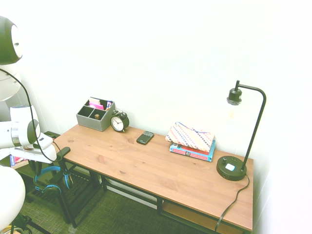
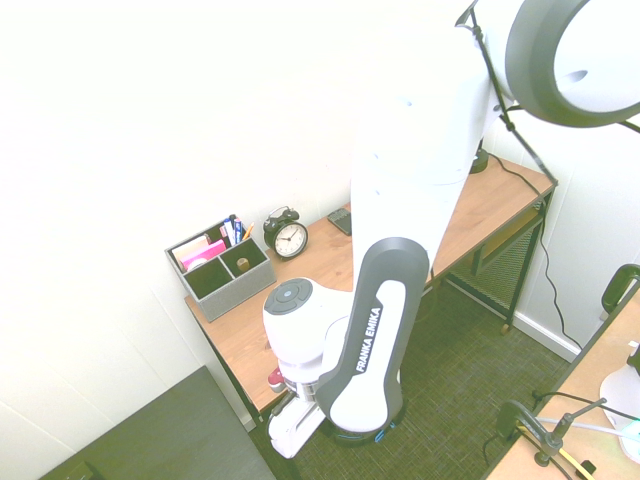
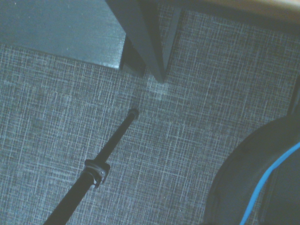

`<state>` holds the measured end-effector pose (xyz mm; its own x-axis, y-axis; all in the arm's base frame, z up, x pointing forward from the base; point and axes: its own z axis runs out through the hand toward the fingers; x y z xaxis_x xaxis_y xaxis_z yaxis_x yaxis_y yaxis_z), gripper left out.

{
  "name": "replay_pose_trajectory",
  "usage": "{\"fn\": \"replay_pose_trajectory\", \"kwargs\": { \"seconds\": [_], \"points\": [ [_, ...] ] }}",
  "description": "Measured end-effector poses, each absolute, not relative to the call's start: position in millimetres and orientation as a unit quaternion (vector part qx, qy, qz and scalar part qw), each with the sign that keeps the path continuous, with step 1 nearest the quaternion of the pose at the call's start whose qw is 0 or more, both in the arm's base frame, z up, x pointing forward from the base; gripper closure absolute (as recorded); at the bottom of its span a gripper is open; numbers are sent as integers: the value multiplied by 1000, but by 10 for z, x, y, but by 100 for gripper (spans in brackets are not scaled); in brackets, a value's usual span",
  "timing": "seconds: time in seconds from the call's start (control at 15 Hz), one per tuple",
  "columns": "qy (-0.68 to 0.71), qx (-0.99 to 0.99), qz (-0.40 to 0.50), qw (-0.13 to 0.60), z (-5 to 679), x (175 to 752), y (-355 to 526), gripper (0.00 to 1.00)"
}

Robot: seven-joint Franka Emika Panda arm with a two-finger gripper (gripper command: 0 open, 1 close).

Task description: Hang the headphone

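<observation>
The robot's gripper will release the headphone and leave it hanging below the desk's corner, beside the black leg (image 1: 60, 184).
The headphone (image 1: 48, 169), with its blue headband and black ear cups, hangs just off the left end of the wooden desk (image 1: 156, 165), below the tabletop and beside the desk's black leg. My gripper (image 1: 62, 152) is right above it at the desk's corner, shut, with the headband hanging from it; the contact itself is hard to make out. In the second exterior view the arm covers nearly everything, leaving a blue sliver of the headphone (image 2: 383, 432) near the floor. One black, blue-trimmed ear cup of the headphone (image 3: 262, 187) shows close up in the wrist view, above grey carpet.
On the desk stand a grey organizer (image 1: 95, 114), an alarm clock (image 1: 118, 122), a phone (image 1: 145, 137), a patterned pouch (image 1: 190, 135) on books (image 1: 192, 150), and a black lamp (image 1: 233, 165). A desk leg (image 3: 145, 42) and a dark rod (image 3: 101, 164) cross the carpet.
</observation>
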<state>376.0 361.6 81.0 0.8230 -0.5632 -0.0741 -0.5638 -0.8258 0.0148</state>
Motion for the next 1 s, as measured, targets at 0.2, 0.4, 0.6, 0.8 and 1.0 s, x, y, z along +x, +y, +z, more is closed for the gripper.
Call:
{"fn": "replay_pose_trajectory", "kwargs": {
  "seconds": [0.2, 0.4, 0.6, 0.8, 1.0],
  "points": [
    [302, -953, 38, -4, 690, 3854, 3605, 0],
    [304, -952, 40, -15, 681, 3873, 3646, 0],
    [314, -948, 43, -17, 690, 3896, 3651, 0],
    [340, -939, 56, -15, 752, 3982, 3589, 0],
    [353, -934, 58, -18, 885, 4125, 3456, 0]
  ]
}}
